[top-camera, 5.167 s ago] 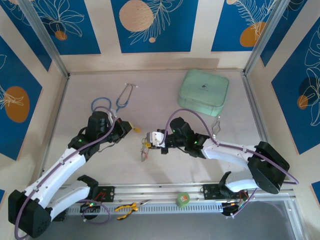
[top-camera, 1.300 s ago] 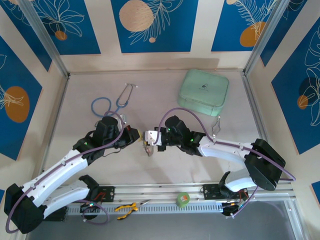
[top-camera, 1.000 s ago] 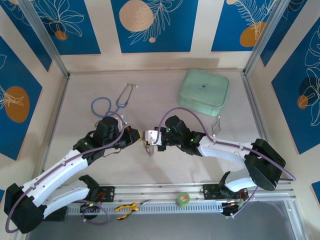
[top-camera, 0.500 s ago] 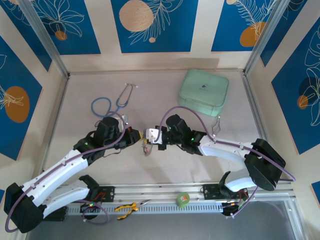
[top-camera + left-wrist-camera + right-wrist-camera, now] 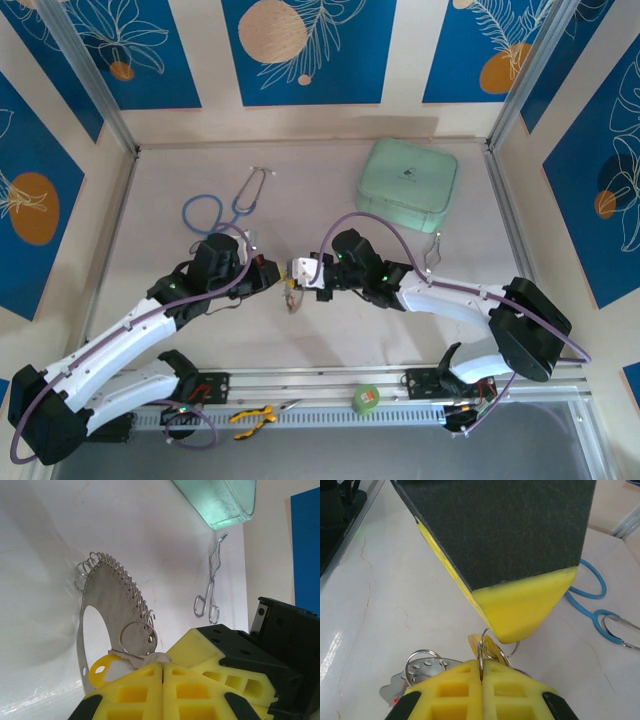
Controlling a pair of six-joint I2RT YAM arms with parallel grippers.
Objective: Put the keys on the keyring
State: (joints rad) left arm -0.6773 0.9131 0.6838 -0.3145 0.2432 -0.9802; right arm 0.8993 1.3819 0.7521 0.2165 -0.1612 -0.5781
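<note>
Next, my left gripper opens, faces my right gripper squarely and takes the split ring's wire point(image 5: 480, 653), because it is pinching the key and crowding my right gripper's fingers.
My left gripper point(image 5: 162, 667) is shut on a small key point(image 5: 131, 657) with a silver blade and a brass-yellow head. A small split ring point(image 5: 138, 637) hangs from that key. Behind it hangs the keyring point(image 5: 107, 597), a curved silver piece fringed with many small silver rings. My right gripper point(image 5: 481, 666) is shut on the thin wire of the split ring point(image 5: 481, 655), with the yellow key point(image 5: 485, 644) just past its tips. The keyring point(image 5: 422, 672) and red tag point(image 5: 395, 700) hang to its left. From above, left gripper point(image 5: 277, 277) and right gripper point(image 5: 297, 274) meet tip to tip, the keyring point(image 5: 292, 298) dangling below.
The left finger point(image 5: 520, 605) looms right over the right gripper's tips. A blue stethoscope point(image 5: 225, 205) lies at the back left, a mint-green case point(image 5: 407, 185) at the back right, and a pair of silver tongs beside the right arm. Tools and tape point(image 5: 366, 399) sit on the front rail.
Over five seconds my left gripper has closed in on the right one until the tips meet. In the last half second the hanging keyring has barely shifted.
</note>
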